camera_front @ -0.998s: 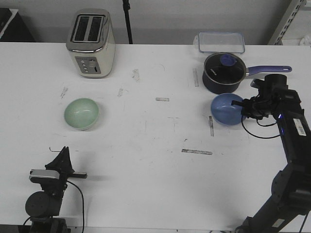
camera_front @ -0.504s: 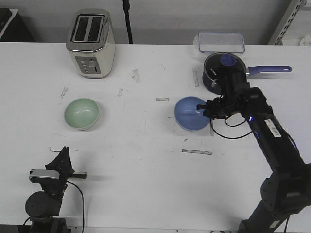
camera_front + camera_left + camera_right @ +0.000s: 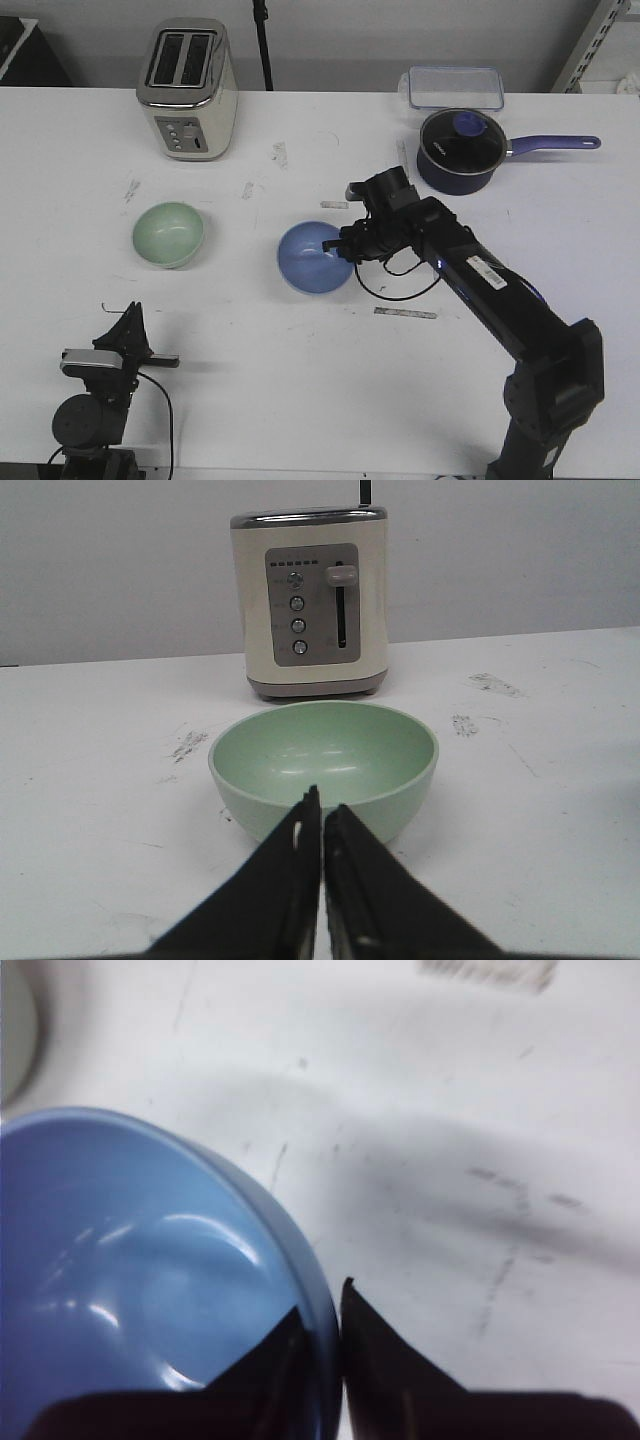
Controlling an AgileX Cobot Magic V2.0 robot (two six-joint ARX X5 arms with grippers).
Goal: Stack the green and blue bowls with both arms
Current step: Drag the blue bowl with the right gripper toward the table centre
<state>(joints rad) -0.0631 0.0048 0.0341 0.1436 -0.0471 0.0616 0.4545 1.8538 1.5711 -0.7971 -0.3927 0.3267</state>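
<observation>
The blue bowl, now held near the table's middle, will go down from my right gripper on the white table (image 3: 321,262) between the pale green bowl and the tape marks.
The pale green bowl (image 3: 168,233) sits upright on the table at the left; it also fills the middle of the left wrist view (image 3: 324,766). My left gripper (image 3: 322,805) is shut and empty, its tips just short of that bowl's near side; the left arm (image 3: 105,365) rests at the front left. My right gripper (image 3: 343,246) is shut on the rim of the blue bowl (image 3: 315,258), one finger inside and one outside, near the table's middle. The right wrist view shows the blue bowl (image 3: 130,1290) clamped between the fingers (image 3: 385,1360).
A cream toaster (image 3: 188,88) stands at the back left. A dark blue saucepan with a long handle (image 3: 460,150) and a clear lidded box (image 3: 455,86) stand at the back right. Tape marks (image 3: 404,313) lie on the white table.
My right arm has carried the blue bowl leftward from beside the saucepan to near the table's middle, still gripping its rim. The left arm and the green bowl have not moved.
</observation>
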